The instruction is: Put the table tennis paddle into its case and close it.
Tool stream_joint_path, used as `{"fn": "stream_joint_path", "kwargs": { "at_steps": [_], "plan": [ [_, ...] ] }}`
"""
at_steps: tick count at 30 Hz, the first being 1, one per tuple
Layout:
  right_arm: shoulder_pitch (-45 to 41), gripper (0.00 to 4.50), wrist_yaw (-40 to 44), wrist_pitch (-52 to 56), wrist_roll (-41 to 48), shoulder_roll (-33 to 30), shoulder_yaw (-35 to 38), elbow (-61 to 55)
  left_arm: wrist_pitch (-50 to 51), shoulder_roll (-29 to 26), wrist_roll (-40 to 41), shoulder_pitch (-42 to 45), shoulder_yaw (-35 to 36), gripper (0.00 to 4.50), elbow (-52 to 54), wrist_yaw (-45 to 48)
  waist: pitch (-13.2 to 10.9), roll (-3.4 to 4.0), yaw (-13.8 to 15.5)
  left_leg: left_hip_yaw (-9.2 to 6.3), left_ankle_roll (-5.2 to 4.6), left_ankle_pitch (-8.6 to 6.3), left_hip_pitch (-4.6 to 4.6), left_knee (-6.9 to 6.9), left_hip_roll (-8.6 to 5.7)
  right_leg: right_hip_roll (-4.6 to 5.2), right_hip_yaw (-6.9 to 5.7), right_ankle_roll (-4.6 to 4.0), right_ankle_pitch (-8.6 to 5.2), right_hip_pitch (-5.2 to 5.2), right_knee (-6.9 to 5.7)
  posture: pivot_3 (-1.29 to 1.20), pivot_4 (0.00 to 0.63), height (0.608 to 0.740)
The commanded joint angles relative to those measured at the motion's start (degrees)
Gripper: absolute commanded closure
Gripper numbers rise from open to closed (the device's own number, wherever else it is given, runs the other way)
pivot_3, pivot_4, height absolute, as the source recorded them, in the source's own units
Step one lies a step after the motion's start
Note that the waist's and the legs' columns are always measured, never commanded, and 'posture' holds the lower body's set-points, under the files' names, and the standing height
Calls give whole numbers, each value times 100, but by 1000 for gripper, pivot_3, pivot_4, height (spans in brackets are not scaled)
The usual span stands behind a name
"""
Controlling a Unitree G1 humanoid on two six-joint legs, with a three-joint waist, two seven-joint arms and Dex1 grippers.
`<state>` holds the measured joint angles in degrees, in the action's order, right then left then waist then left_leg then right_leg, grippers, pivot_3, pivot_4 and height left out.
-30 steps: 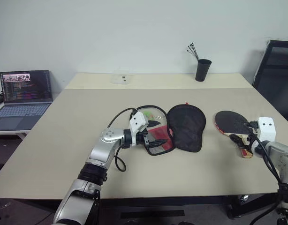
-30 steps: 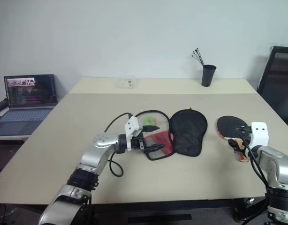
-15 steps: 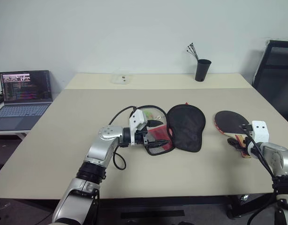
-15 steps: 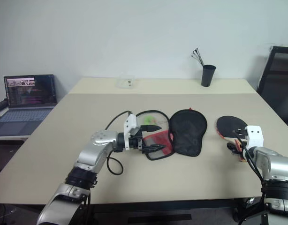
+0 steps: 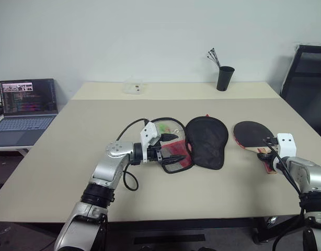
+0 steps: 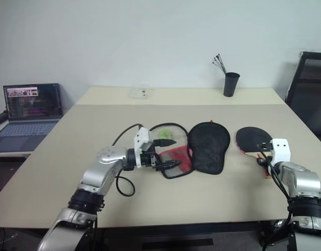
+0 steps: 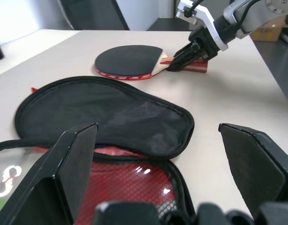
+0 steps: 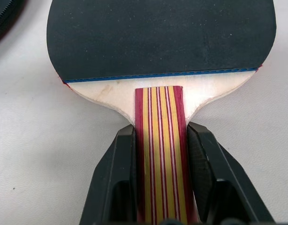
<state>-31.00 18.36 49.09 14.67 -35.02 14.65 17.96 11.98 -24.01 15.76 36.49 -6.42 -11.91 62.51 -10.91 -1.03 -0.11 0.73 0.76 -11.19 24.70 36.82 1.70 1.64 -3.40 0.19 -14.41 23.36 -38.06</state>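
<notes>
I will set the table tennis paddle inside the black flap of the open case [image 5: 207, 137] with my right gripper.
The table tennis paddle [image 5: 252, 135] is held just off the table at the right, black face up, with its striped wooden handle [image 8: 159, 154] toward me. My right gripper [image 5: 266, 153] is shut on that handle, one black finger [image 8: 119, 159] pressed against each side. The case [image 5: 206, 141] lies unzipped in the middle of the table. Its black flap is spread to the right and its red mesh half [image 5: 175, 158] to the left. My left gripper [image 5: 168, 148] hovers open over the red mesh half, pointing toward the paddle, with nothing between its fingers.
A laptop [image 5: 24, 104] stands open on a side table at the far left. At the back of the table are a black cup of thin black sticks [image 5: 224, 78] and a small clear box [image 5: 133, 86]. A black chair [image 5: 307, 83] stands at the right. A black cable [image 5: 130, 180] loops by my left arm.
My right gripper has settled onto the paddle's handle and its fingers have closed on it. The left gripper stays open over the case.
</notes>
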Motion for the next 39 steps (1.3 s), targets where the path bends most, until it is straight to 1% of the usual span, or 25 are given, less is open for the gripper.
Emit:
{"fn": "stream_joint_path", "kwargs": {
  "at_steps": [1, 4, 6, 9, 11, 13, 15, 18, 22, 32, 39],
  "plan": [
    [-190, 3402, -214, 430, 249, 10, 379, -1074, 154, -133, 173, -182, 176, 0, 523, -99, -3, 4, 1, 1, 0, 0, 1, -3, 1, 0, 2, 0, 0, 5, 0, 0, 150, 740],
    [-452, 3402, -535, 901, 452, 248, 594, -1712, 315, -197, 228, -348, 203, 0, 796, -177, -3, 6, -4, 1, 0, 0, 3, -12, 2, -2, 14, 0, 0, 16, -2, 0, 150, 740],
    [-674, 3402, -843, 1228, 588, 598, 717, -2108, 411, -212, 259, -415, 208, 0, 934, -232, -4, 6, -5, 0, 0, 0, 2, -12, 3, -3, 20, 0, 0, 20, -5, 0, 150, 740],
    [-816, 3402, -1233, 1623, 685, 1268, 663, -2634, 500, -212, 279, -436, 195, 0, 1031, -293, -3, 7, -5, -2, 0, 0, 1, -12, 9, -9, 20, 0, 0, 20, -7, 0, 150, 740],
    [-851, 3402, -1565, 1782, 670, 1876, 547, -2882, 512, -204, 276, -418, 182, 0, 1021, -309, -2, 7, -2, -3, 0, 0, 1, -13, 11, -13, 18, 0, 0, 20, -6, 0, 150, 740],
    [-829, 3402, -1860, 1869, 635, 2465, 434, -3028, 481, -201, 267, -411, 161, 0, 984, -312, -3, 7, -2, -3, 0, 0, 1, -14, 13, -15, 20, -1, 0, 21, -6, 0, 150, 740],
    [-833, 3402, -2076, 1897, 579, 2888, 365, -3050, 419, -201, 245, -405, 141, 0, 915, -297, -3, 8, -1, -2, 0, 0, 3, -16, 12, -13, 25, -1, 1, 25, -7, 0, 150, 740],
    [-841, 3402, -2271, 1769, 467, 3262, 215, -2916, 308, -212, 214, -437, 132, 0, 825, -258, -3, 9, 17, -1, 0, 0, 5, -17, 12, -10, 35, -2, 1, 31, -7, 0, 150, 740],
    [-826, 3402, -2316, 1469, 321, 3420, 23, -2577, 165, -227, 186, -479, 132, 0, 713, -228, -3, 8, 16, 4, 0, 0, 7, -17, 10, 2, 44, 1, 3, 32, -5, 0, 150, 740],
    [-857, 3402, -2330, 679, -70, 3270, -180, -1587, 43, -278, 162, -597, 134, 0, 675, -234, -3, 8, -5, 16, 0, 0, 6, -21, 7, -6, 55, 3, 4, 43, -8, 0, 150, 740],
    [-883, 3402, -2352, 591, -47, 3341, -182, -1434, 41, -283, 150, -632, 132, 0, 701, -265, -3, 8, -7, 28, 0, 0, 6, -27, 10, -14, 68, 2, 5, 55, -13, 0, 150, 740]
  ]
}}
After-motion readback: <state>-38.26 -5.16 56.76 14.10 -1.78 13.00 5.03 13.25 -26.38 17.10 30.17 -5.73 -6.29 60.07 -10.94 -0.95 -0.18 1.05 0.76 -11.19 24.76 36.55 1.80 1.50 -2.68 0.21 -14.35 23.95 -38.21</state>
